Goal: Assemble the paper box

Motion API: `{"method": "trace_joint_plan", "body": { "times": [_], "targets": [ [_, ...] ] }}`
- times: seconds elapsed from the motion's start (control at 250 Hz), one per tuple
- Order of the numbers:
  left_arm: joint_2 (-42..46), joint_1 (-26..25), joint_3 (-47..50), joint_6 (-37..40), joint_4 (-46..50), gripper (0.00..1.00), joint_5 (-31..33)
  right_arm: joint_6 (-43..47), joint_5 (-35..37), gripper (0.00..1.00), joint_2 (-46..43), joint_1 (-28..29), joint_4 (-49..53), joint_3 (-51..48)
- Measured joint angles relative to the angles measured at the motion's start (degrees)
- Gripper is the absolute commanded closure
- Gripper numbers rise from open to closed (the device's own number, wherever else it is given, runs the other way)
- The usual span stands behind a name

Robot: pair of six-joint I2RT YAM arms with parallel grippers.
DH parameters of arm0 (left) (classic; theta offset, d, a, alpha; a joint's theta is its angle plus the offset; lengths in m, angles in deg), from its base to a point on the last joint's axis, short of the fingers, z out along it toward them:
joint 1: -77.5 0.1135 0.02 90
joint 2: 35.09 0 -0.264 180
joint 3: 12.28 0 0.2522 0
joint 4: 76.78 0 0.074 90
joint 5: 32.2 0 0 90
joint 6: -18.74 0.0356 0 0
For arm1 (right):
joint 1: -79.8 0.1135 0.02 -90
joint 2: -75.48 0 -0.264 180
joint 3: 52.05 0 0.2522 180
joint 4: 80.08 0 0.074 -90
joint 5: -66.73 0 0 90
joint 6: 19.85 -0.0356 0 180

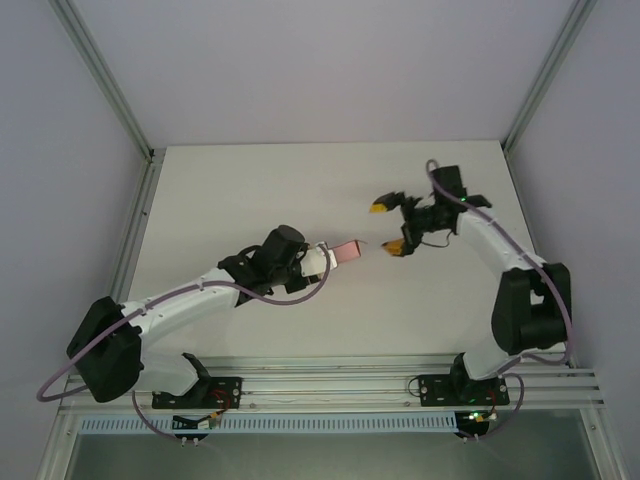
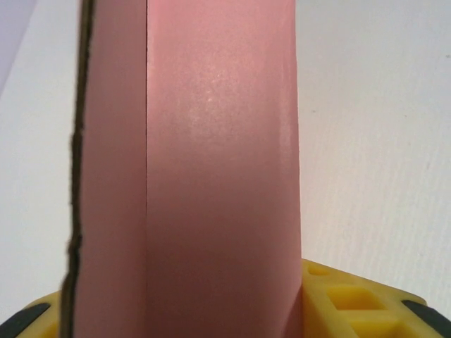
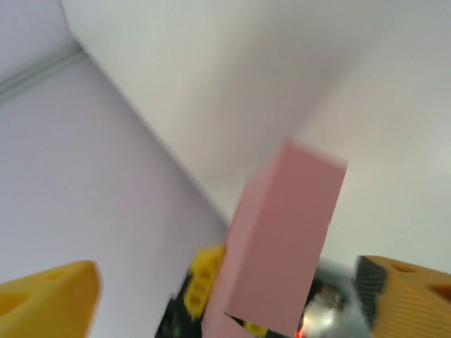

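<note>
The paper box hangs at a slant in the robot's left gripper, so the robot should lay it flat and pinch the corner of its loose end (image 1: 357,246) with the right gripper.
The paper box (image 1: 349,250) is a small pale pink rectangular box held above the middle of the table. My left gripper (image 1: 328,256) is shut on its near end. In the left wrist view the paper box (image 2: 211,176) stands up between my yellow fingers (image 2: 352,303). My right gripper (image 1: 387,228) hangs just to the right of the box, open, with its yellow fingertips spread and nothing between them. From the right wrist, the paper box (image 3: 285,243) points towards the camera, a little apart from my right gripper (image 3: 227,271), and the left gripper's yellow fingers (image 3: 201,282) clamp its far end.
The white table (image 1: 250,190) is bounded by pale walls and metal frame posts (image 1: 140,215) at left and right. Both arm bases sit on the rail (image 1: 330,385) at the near edge.
</note>
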Motion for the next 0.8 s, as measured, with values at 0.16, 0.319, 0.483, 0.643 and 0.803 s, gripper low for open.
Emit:
{"method": "trace_joint_plan", "body": {
  "times": [0.16, 0.319, 0.483, 0.643, 0.803],
  "targets": [
    [-1.57, 3.26, -2.08, 1.20, 4.33, 0.59, -6.03, 15.26, 16.70, 0.00, -12.48, -2.21, -4.13, -1.81],
    [-5.16, 6.78, -6.56, 4.17, 10.47, 0.58, -12.74, 23.21, 19.32, 0.00, -24.09, -2.14, -18.34, -14.12],
    [-12.83, 7.69, -13.94, 7.08, 17.66, 0.58, -16.52, 31.39, 16.79, 0.00, -24.33, -0.63, -22.10, -17.62],
    [-17.66, 7.69, -16.70, 8.07, 19.21, 0.60, -17.35, 43.06, 16.74, 0.22, -21.68, 7.85, -16.17, -14.45],
    [-18.25, 7.72, -17.25, 9.60, 19.74, 0.60, -17.55, 51.04, 21.20, 0.40, -14.25, 16.13, -6.88, -8.22]
  ]
}}
